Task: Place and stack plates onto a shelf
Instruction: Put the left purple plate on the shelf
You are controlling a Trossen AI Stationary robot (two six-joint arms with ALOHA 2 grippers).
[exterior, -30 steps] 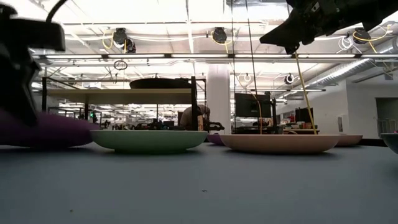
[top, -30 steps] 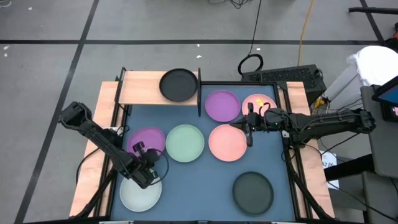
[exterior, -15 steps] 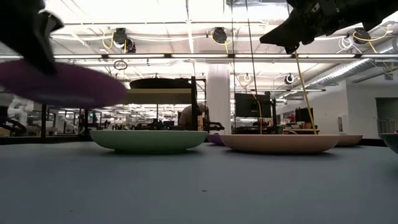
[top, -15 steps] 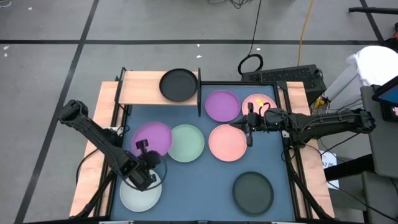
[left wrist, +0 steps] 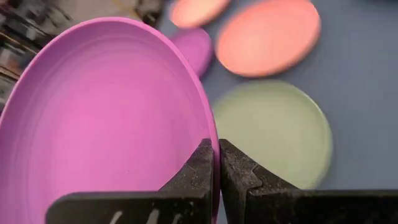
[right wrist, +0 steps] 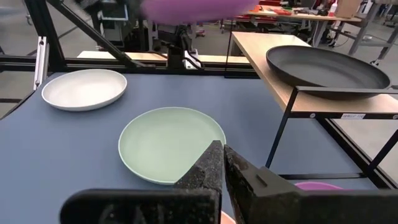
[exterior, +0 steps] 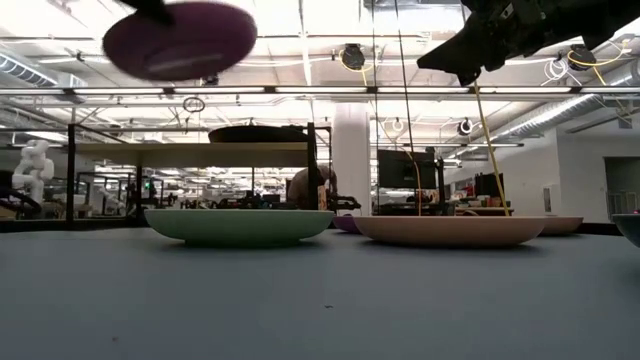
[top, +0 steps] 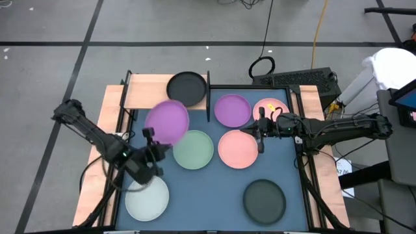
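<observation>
The left gripper should release the purple plate on the shelf's bare wood (top: 143,91), next to the black plate there. The purple plate is still high above the table.
My left gripper (top: 151,139) is shut on a purple plate (top: 167,121), which it holds high above the table's left half; the low view shows this plate (exterior: 180,38) well above the others. The shelf (top: 146,92) stands at the far left and carries a black plate (top: 186,88) on its right end. On the table lie a pale green plate (top: 193,149), a pink plate (top: 238,149), a second purple plate (top: 232,110), a whitish plate (top: 147,198) and another black plate (top: 264,200). My right gripper (top: 260,138) hangs shut above the pink plate and touches nothing. My left gripper pinches the purple plate's rim (left wrist: 210,134) between its two fingers, one on the plate's hollow side and one on its underside. The fingers come from the table's near left, slanting down. The plate is lifted clear of the table and tilted.
A second pink plate (top: 270,108) lies at the far right, partly under the right arm. A black upright post (top: 208,97) marks the shelf's right end. Bare tabletop (top: 201,195) lies near the front middle. Wooden rails run along both table sides.
My left gripper has risen and gone toward the far edge and the shelf, rolling its wrist as it went. The purple plate, which lay on the table beside the green one, is now lifted clear and tilted. The right arm has kept still.
</observation>
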